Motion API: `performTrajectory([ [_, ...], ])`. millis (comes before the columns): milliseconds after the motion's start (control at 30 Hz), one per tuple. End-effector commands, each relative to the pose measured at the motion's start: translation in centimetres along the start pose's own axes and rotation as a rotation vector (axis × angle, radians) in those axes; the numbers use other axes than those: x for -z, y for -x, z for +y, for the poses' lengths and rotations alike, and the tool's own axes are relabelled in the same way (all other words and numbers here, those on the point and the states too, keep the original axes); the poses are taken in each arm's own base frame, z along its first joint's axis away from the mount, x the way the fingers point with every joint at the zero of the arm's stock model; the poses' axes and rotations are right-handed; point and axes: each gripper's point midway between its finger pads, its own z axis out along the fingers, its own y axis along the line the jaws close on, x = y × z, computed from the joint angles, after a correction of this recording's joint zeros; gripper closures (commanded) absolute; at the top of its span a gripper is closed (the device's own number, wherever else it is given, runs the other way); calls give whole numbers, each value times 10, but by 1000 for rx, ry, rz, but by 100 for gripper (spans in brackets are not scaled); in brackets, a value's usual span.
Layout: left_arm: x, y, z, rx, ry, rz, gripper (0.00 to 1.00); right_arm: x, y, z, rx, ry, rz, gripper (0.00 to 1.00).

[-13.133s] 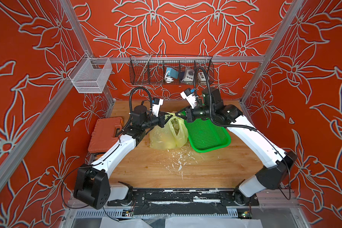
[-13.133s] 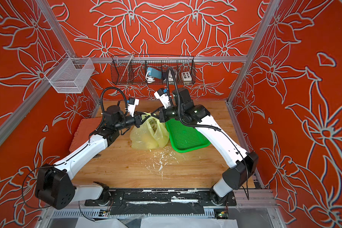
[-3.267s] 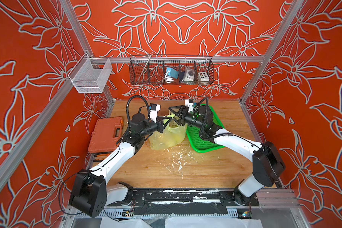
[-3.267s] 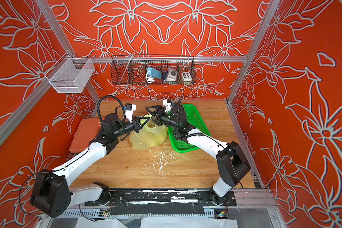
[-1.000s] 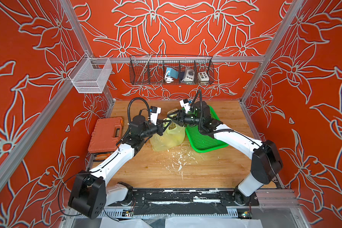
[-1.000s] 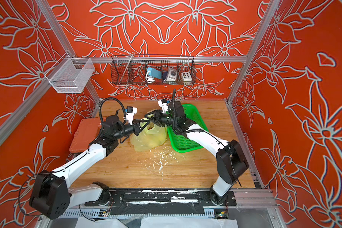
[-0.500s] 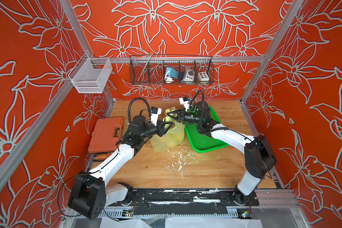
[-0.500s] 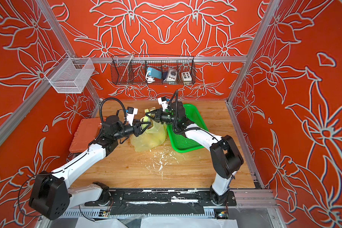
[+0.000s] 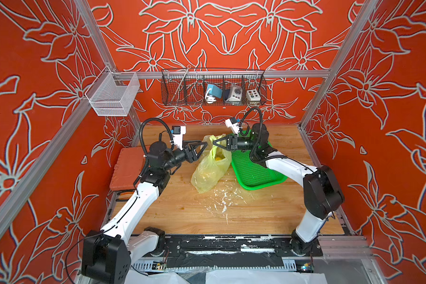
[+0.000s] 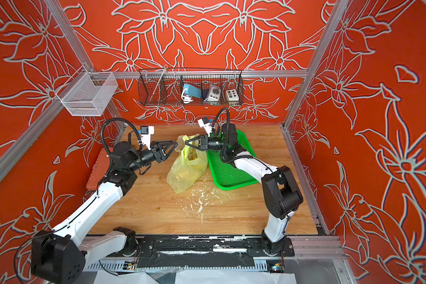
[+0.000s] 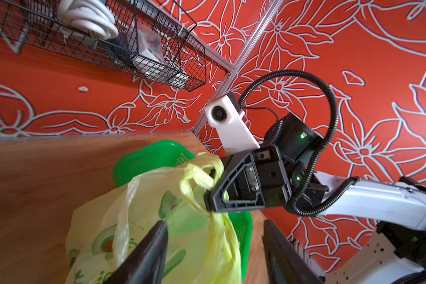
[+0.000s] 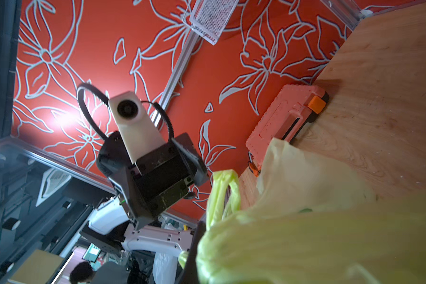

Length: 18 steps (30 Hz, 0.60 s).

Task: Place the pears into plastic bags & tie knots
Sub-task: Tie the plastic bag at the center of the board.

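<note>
Next, my left gripper pinches the hanging strap [image 11: 225, 248] before my right gripper opens and grips lower, because only my right gripper holds the twisted strap handle.
The plastic bag [image 9: 210, 169] [image 10: 185, 172], pale yellow-green with avocado prints, slumps on the wooden table beside the green basket. Yellow and orange pears [image 9: 218, 157] [image 10: 193, 159] show through its open top. My right gripper [image 9: 213, 143] [image 10: 186, 143] is shut on a twisted strap handle at the bag's top, as the left wrist view shows [image 11: 207, 199]. My left gripper [image 9: 203, 147] [image 10: 174, 146] stands open just left of that handle, its fingers [image 11: 153, 246] either side of the hanging strap without pinching it. In the right wrist view the bag [image 12: 305, 233] hides most of my right jaws.
A green perforated basket [image 9: 256, 172] lies right of the bag, under my right arm. An orange tool case [image 9: 127, 169] sits at the table's left edge. White crumbs [image 9: 221, 201] are scattered in front of the bag. A black wire basket [image 9: 213, 88] and a white wire basket [image 9: 112, 94] hang on the walls.
My left gripper has opened and let go of the bag's handle. My right gripper is still shut on the handle at the bag's top.
</note>
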Motion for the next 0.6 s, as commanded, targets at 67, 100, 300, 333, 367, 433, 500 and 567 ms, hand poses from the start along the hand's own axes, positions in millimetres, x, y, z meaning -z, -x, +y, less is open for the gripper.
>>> performTrajectory([
  [67,-18,8,-4,91,-85,29,39,3,-15,15,104,26,92,100],
  [100,-20,8,-4,96,-90,31,39,3,-16,14,104,25,93,100],
  [300,-34,-5,-2,126,-111,87,40,4,-18,12,101,20,92,100],
  [333,-36,-8,-3,129,-115,98,40,4,-18,12,101,20,93,100],
  [367,-39,-11,-3,132,-115,106,40,4,-18,13,103,22,93,100],
  [433,-42,-14,-2,137,-114,114,42,4,-18,14,107,23,92,100],
  [500,-44,-16,0,142,-111,117,42,4,-17,16,111,27,93,100],
  [567,-45,-17,2,144,-104,116,43,4,-17,18,115,29,94,100],
])
